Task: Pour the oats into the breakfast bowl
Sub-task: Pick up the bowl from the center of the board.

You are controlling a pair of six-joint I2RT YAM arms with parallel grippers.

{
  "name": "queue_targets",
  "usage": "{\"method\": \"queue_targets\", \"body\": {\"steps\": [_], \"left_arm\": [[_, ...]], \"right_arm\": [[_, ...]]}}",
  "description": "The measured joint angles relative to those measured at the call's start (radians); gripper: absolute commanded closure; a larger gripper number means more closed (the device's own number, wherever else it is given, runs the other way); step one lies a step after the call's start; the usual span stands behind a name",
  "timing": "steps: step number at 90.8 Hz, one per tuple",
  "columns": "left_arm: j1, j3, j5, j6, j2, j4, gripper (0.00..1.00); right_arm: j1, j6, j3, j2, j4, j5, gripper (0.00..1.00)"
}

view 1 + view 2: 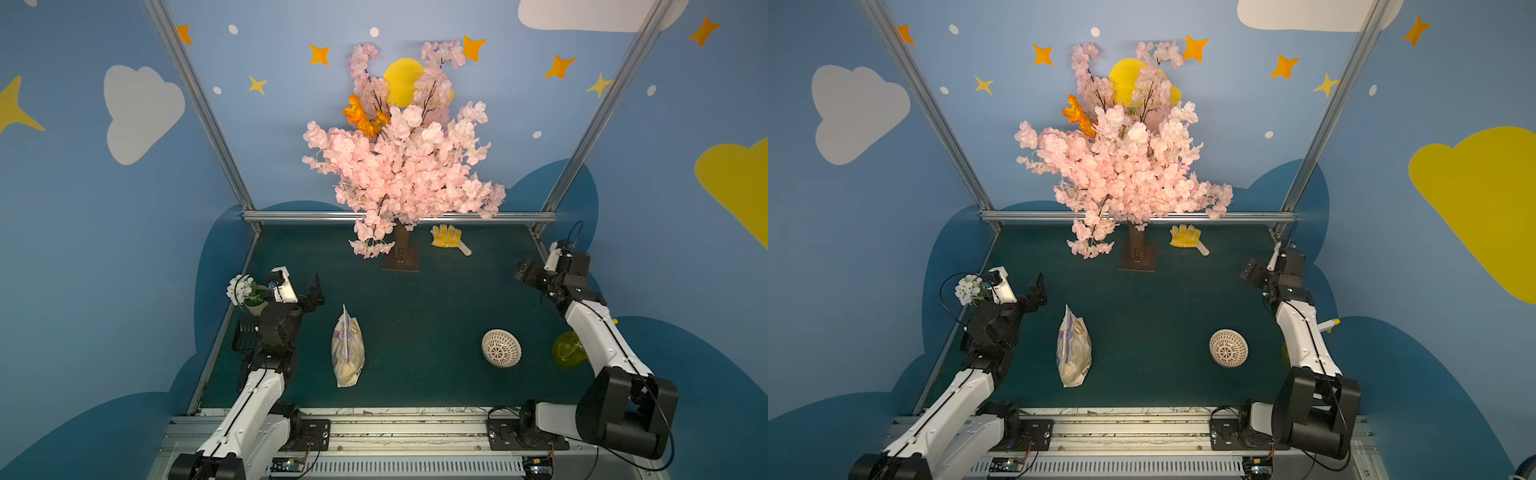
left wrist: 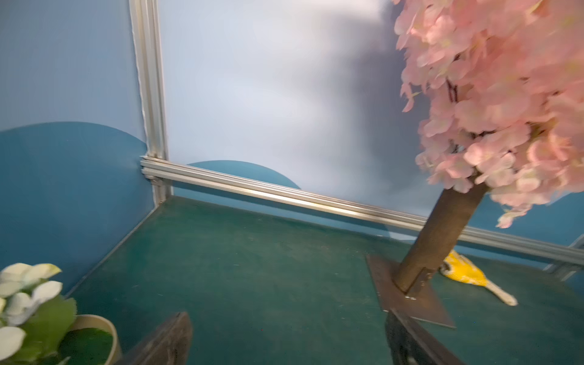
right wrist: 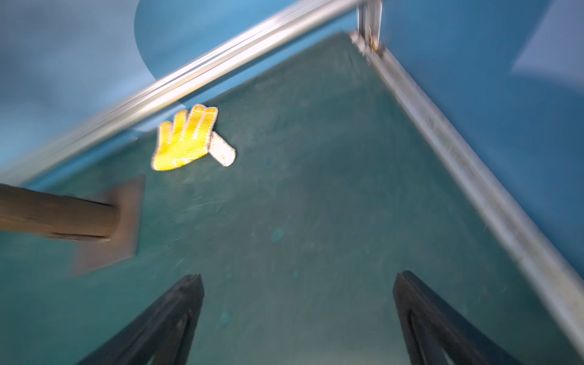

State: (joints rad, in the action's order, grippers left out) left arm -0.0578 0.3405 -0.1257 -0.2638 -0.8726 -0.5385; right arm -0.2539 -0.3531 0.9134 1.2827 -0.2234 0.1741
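Observation:
The breakfast bowl is next for my right gripper, which should go to it and close on its rim [image 1: 520,349], on the side nearest the yellow-green see-through object.
The oats [image 1: 348,351] [image 1: 1074,351] are pale flakes in a soft clear-and-white bag with purple print, lying lengthwise on the green mat at front left. The breakfast bowl [image 1: 501,348] [image 1: 1228,348], cream-white and latticed, stands upright at front right with its patterned inside facing up. My left gripper [image 1: 311,293] [image 2: 286,316] hovers open behind and left of the bag, with nothing between its fingers. Far behind the bowl, near the right wall, my right gripper [image 1: 525,272] [image 3: 297,276] stands open and empty. Neither wrist view shows the bag or the bowl.
A pink blossom tree on a brown base plate [image 1: 401,259] stands at the back centre, with a yellow glove [image 1: 446,237] [image 3: 185,139] to its right. A pot of white flowers [image 1: 249,297] [image 2: 38,316] sits by the left arm. A yellow-green see-through object [image 1: 567,349] lies beside the right arm.

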Motion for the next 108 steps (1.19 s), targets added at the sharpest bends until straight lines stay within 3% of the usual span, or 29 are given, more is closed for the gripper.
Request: {"method": "queue_targets", "body": {"steps": [7, 12, 21, 32, 38, 51, 59, 69, 85, 108], "left_arm": [[0.004, 0.026, 0.056, -0.043, -0.033, 0.095, 0.00], [0.005, 0.075, 0.091, -0.057, -0.075, 0.193, 0.00], [0.000, 0.163, 0.110, -0.073, -0.118, 0.326, 0.00], [-0.004, 0.220, 0.106, -0.105, -0.098, 0.451, 0.00], [-0.006, 0.232, 0.105, -0.125, -0.069, 0.506, 0.00], [-0.009, 0.251, 0.111, -0.170, -0.002, 0.616, 0.00], [-0.010, 0.262, 0.122, -0.185, 0.017, 0.664, 0.00], [-0.012, 0.264, 0.139, -0.194, 0.022, 0.702, 0.00], [-0.024, 0.273, 0.160, -0.197, -0.001, 0.759, 0.00], [-0.050, 0.271, 0.161, -0.213, 0.013, 0.808, 0.00]], "right_arm": [[-0.145, -0.080, -0.077, -0.055, -0.029, 0.112, 0.02], [-0.180, -0.096, -0.086, -0.090, -0.101, 0.122, 0.02], [-0.078, -0.058, -0.037, -0.163, -0.231, 0.051, 0.02], [0.071, -0.071, 0.030, -0.241, -0.291, -0.149, 0.02], [0.047, -0.120, 0.032, -0.275, -0.313, -0.211, 0.02], [-0.079, -0.200, -0.043, -0.316, -0.283, -0.158, 0.02], [-0.080, -0.203, -0.057, -0.314, -0.331, -0.146, 0.02], [0.037, -0.181, 0.014, -0.264, -0.433, -0.167, 0.02], [0.334, -0.154, 0.068, -0.231, -0.553, -0.263, 0.02], [0.622, -0.227, 0.031, -0.291, -0.797, -0.504, 0.04]]}}
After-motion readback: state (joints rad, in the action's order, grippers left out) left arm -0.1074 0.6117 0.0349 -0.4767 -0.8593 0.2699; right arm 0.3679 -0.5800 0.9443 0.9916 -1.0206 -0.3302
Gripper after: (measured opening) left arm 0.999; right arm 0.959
